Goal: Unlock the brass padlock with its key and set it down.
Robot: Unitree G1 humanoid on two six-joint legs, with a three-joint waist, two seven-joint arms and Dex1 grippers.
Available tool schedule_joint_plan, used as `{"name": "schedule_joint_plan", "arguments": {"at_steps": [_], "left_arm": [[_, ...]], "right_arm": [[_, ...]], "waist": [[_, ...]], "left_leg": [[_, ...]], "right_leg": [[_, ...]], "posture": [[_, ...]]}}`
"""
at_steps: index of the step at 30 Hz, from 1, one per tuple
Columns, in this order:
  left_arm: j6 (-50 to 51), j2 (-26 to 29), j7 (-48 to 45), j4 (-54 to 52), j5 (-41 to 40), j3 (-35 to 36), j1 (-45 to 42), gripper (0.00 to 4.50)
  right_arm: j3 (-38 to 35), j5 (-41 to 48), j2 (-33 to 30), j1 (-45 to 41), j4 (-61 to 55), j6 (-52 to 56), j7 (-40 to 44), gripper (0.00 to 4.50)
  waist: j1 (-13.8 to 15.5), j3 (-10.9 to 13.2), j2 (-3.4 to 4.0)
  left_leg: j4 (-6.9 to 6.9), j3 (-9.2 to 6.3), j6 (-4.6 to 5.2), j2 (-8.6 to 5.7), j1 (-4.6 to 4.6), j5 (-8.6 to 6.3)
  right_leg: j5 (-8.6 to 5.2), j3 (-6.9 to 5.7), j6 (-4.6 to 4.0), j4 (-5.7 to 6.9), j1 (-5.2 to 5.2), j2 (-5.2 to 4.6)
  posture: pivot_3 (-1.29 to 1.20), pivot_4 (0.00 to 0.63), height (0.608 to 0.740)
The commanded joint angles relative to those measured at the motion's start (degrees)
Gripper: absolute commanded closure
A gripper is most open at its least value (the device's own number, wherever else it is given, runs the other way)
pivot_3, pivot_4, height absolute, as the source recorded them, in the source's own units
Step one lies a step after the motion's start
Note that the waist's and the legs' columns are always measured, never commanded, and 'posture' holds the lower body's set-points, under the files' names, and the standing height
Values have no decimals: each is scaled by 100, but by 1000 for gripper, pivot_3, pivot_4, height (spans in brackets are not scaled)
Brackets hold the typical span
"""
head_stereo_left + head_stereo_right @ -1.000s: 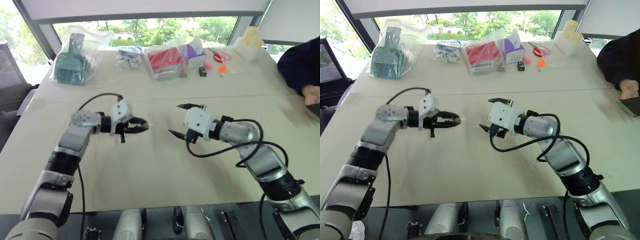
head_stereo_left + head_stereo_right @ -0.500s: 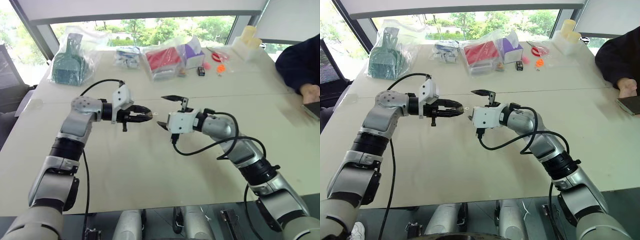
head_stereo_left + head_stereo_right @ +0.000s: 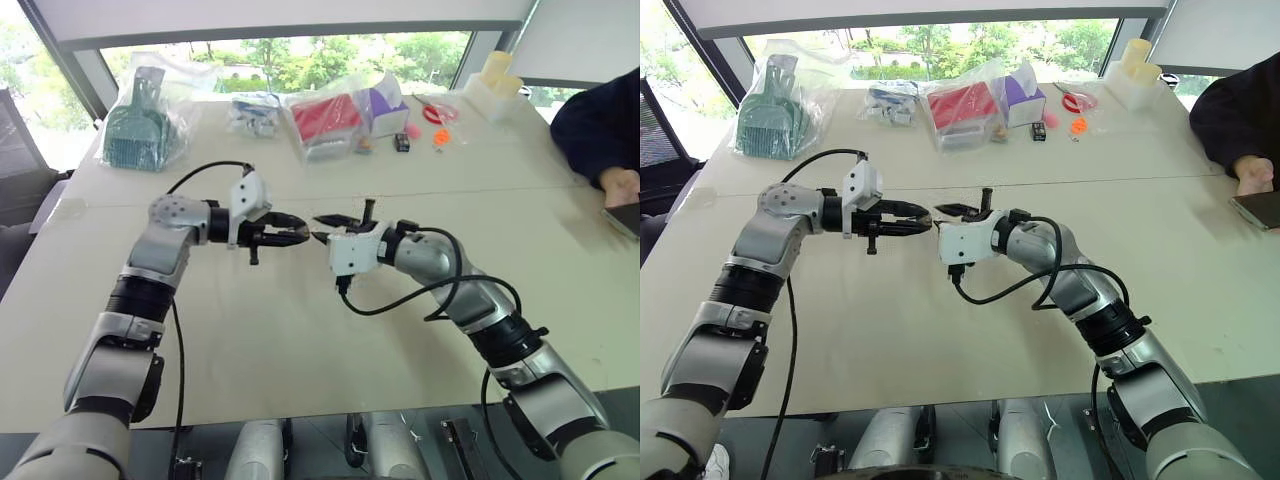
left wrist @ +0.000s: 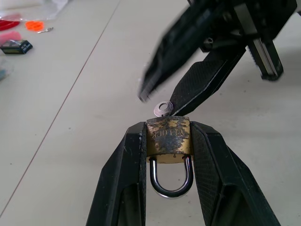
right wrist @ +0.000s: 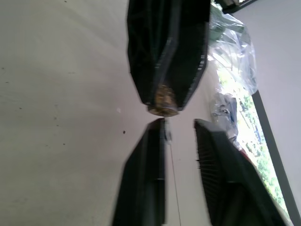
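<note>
The shackle sits enclosed in the left gripper's fingers, so the robot's right gripper will reach past the key and grab the padlock's body (image 4: 168, 136) to free the shackle.
The brass padlock (image 4: 168, 136) is clamped between the fingers of my left gripper (image 3: 300, 238), held above the table with its silvery shackle turned back toward the wrist. The key (image 4: 163, 108) sticks out of the lock's outer end, only its round head visible. My right gripper (image 3: 325, 225) faces the left one tip to tip. In the right wrist view its fingers (image 5: 153, 160) stand apart on either side of the key (image 5: 165, 132), one finger right beside the head and a gap left to the other. Seen from the left wrist, one right finger is blurred.
Along the far side of the table (image 3: 300, 340) lie a bagged teal item (image 3: 140, 125), a red pack (image 3: 330, 118) and small trinkets (image 3: 440, 135). A person's dark sleeve (image 3: 600, 130) and a phone (image 3: 628, 218) are at the right edge.
My right gripper moved left up to the left gripper's tips and rolled; its wide-open fingers have narrowed around the key's head. The left gripper rose a little with the padlock.
</note>
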Motion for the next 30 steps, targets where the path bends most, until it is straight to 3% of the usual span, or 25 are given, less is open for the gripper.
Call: {"name": "schedule_joint_plan", "arguments": {"at_steps": [1, 9, 15, 20, 28, 30], "left_arm": [[3, 16, -81, -223, -15, -4, -65, 3722], [-291, 17, -12, -324, 70, -11, -1, 3722], [-1929, 79, -65, -323, 569, -216, 181, 3722], [-2546, 45, -70, -200, 682, -234, 202, 3722], [-42, 61, -321, -468, -285, 204, 51, 3722], [233, 114, -377, -473, -352, 217, 19, 3722]], "right_arm": [[-207, 68, 102, -141, -133, -32, -68, 4472], [-173, 354, 263, -162, -169, 294, 376, 4472], [-342, 1673, 480, -439, -401, 2394, 1911, 4472], [-384, 2061, 628, -693, -504, 3532, 2220, 4472], [20, 161, -8, -635, 166, -237, 372, 4472], [25, 68, -125, -532, 263, -682, 262, 3917]], "waist": [[2, 0, 0], [0, 0, 0], [0, 0, 1], [9, 0, 1], [4, 0, 1], [2, 0, 1]], "left_leg": [[0, 0, 0, 0, 0, 0], [0, 0, 0, 0, 0, 0], [0, 0, 0, 1, 2, 0], [0, 1, 0, 1, 2, 0], [0, 2, 0, 0, 2, 0], [0, 3, -1, -1, 1, 1]], "right_leg": [[0, 0, 0, 0, 0, 0], [0, 0, 0, 1, 0, 0], [1, 0, -1, 4, 0, 0], [1, 0, -2, 6, 0, -2], [0, 0, 1, 7, -2, -2], [0, 1, 2, 6, -2, -2]], "posture": [[0, 150, 740], [0, 150, 740], [0, 150, 740], [0, 150, 740], [0, 150, 740], [0, 150, 740]]}}
